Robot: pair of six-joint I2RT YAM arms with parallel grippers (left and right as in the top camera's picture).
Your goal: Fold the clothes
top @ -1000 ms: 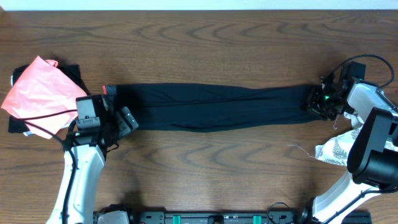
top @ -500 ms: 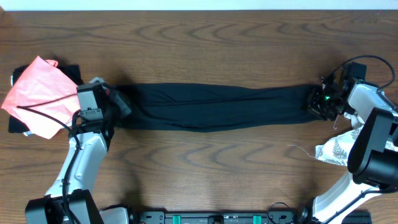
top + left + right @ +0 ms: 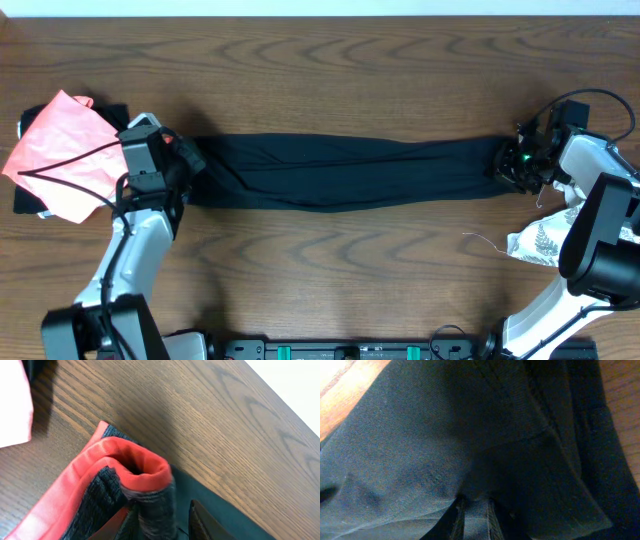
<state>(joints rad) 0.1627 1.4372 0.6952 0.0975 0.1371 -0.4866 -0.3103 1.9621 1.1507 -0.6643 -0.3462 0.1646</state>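
Note:
The waistband's coral-red edge is bunched in a raised fold ahead of the robot's left gripper, so it should grab the edge's near part (image 3: pixel 47 512) and pull the waistband straight.
The long black leggings (image 3: pixel 350 170) lie stretched left to right across the middle of the table. At their left end my left gripper (image 3: pixel 188 160) is open over the grey waistband (image 3: pixel 102 490). Its coral-red edge (image 3: pixel 125 455) bunches up in a raised fold just ahead of the gripper (image 3: pixel 160 527). My right gripper (image 3: pixel 505 165) is shut on the leg end at the far right. In the right wrist view black cloth (image 3: pixel 445 435) fills the frame, and a pinch of it sits inside the gripper (image 3: pixel 476 522).
A coral-pink cloth (image 3: pixel 55 150) lies on a dark garment (image 3: pixel 25 198) at the left edge, close to my left arm. A white leaf-print cloth (image 3: pixel 538 240) sits at the right, partly under my right arm. The table's far edge runs along the top.
My left gripper moved away from the front edge onto the waistband end, but has not yet closed on it. The right gripper and the leg end stayed put.

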